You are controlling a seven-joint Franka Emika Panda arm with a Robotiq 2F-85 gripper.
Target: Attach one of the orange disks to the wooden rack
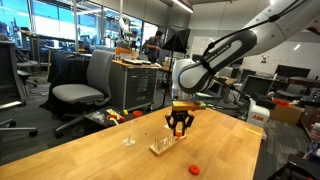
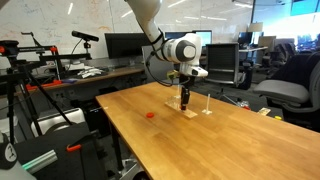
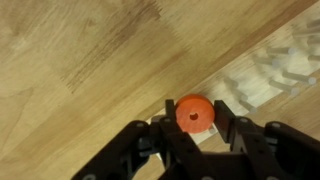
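Next, I let go of the orange disk, which hangs just above the rack now, on the peg (image 1: 176, 139) (image 3: 199, 112) just below it, near the far end of the wooden rack.
My gripper (image 3: 194, 120) is shut on an orange disk (image 3: 194, 112) with a small centre hole. It hangs just above the wooden rack (image 1: 165, 145), a low pale base with thin upright pegs, which also shows in an exterior view (image 2: 188, 109) and, blurred, in the wrist view (image 3: 262, 72). In both exterior views the gripper (image 1: 179, 127) (image 2: 185, 99) points straight down over the rack. A second orange disk (image 1: 194, 169) lies flat on the table apart from the rack and shows in an exterior view (image 2: 149, 115) too.
The wooden table (image 1: 100, 150) has its edge near the loose disk. A clear stand (image 1: 129, 138) sits beside the rack. Small items (image 1: 112, 116) lie at the far table edge. Office chairs (image 1: 82, 90) and desks stand around.
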